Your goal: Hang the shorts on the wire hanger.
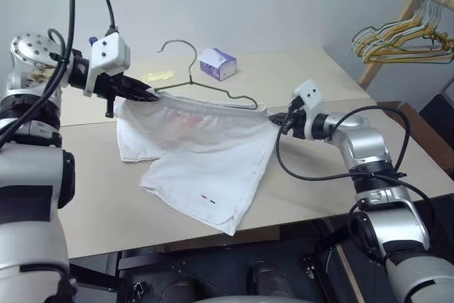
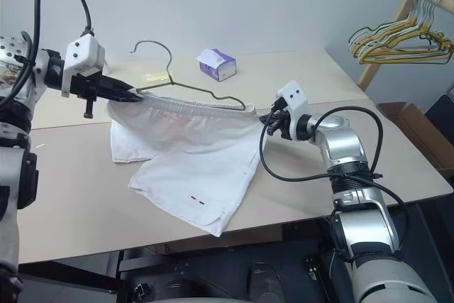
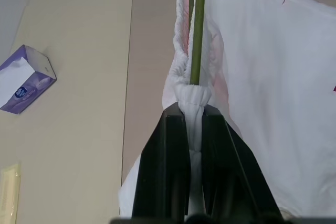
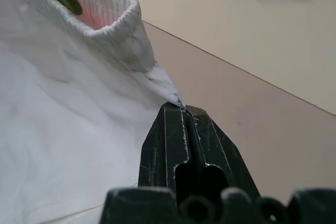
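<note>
Next, my right gripper lets go of the white shorts' waistband around the near end of the wire hanger's lower bar (image 1: 254,106) (image 4: 77,11).
The white shorts (image 1: 198,154) are stretched by their waistband between my two grippers, with the legs trailing on the table (image 1: 333,79). My left gripper (image 1: 151,94) is shut on the waistband's left end, and my right gripper (image 1: 278,120) is shut on its right end. The wire hanger (image 1: 192,69) sits with its lower part inside the waistband and its hook standing up above it. In the left wrist view the green wire (image 3: 198,35) runs into the gathered elastic just past my shut fingers (image 3: 173,145). In the right wrist view the fabric corner is pinched at the fingertips (image 4: 181,109).
A purple tissue box (image 1: 218,63) and a flat yellow item (image 1: 157,75) lie on the table behind the shorts. At the far right a wooden rack (image 1: 397,26) carries a bunch of yellow and greenish hangers (image 1: 401,42). The table's front edge is close below the shorts' hem.
</note>
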Tool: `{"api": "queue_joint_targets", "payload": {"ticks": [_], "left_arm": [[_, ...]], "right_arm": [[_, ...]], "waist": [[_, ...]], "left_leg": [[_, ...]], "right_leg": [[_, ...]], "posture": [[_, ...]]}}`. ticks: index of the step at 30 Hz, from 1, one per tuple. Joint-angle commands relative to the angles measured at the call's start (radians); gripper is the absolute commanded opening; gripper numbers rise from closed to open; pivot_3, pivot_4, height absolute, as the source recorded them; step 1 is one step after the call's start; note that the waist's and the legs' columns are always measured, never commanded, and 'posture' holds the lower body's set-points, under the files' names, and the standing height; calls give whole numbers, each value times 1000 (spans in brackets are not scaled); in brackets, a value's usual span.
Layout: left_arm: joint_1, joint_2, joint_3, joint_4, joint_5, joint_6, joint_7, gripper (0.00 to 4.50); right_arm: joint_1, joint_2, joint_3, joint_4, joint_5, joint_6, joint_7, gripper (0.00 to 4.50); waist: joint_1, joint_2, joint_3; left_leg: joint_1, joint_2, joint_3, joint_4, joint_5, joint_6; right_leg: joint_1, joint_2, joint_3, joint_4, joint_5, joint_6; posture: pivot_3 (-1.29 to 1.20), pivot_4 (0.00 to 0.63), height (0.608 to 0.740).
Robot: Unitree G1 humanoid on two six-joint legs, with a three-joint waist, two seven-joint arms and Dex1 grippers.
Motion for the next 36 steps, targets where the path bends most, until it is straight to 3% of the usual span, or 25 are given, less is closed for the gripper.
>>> {"api": "queue_joint_targets", "payload": {"ticks": [1,6,11,16,29,36], "left_arm": [[-7,30,34,6,28,-7,2,79],[8,19,43,-5,53,-22,-3,79],[53,0,23,-69,25,-18,-3,79],[103,-20,60,-123,40,1,7,79],[160,-37,138,-233,11,67,9,79],[164,-49,163,-262,4,96,38,79]], "right_arm": [[-9,-43,-15,-33,-23,-24,6,46],[-4,-75,13,-131,-50,-44,21,46],[-62,-165,159,-411,-138,82,108,46],[-114,-200,233,-570,-185,192,140,46],[-282,-137,259,-528,-191,375,126,46],[-274,-130,274,-554,-191,386,123,46]], "waist": [[0,0,0],[1,0,0],[2,0,0],[2,0,0],[2,0,0],[3,0,0]], "left_leg": [[0,0,0,0,0,0],[0,0,1,0,0,0],[-1,0,-2,0,0,0],[-1,0,-4,1,0,0],[-2,0,-2,1,0,1],[-2,0,0,1,0,0]], "right_leg": [[0,0,0,0,0,0],[0,0,0,0,0,0],[-2,0,0,0,0,0],[-2,0,1,0,0,0],[-2,0,0,0,0,0],[-2,0,-1,1,0,0]], "posture": [[-73,0,740],[-73,0,740],[-95,0,740],[-94,0,740],[-87,0,740],[-89,0,740]]}}
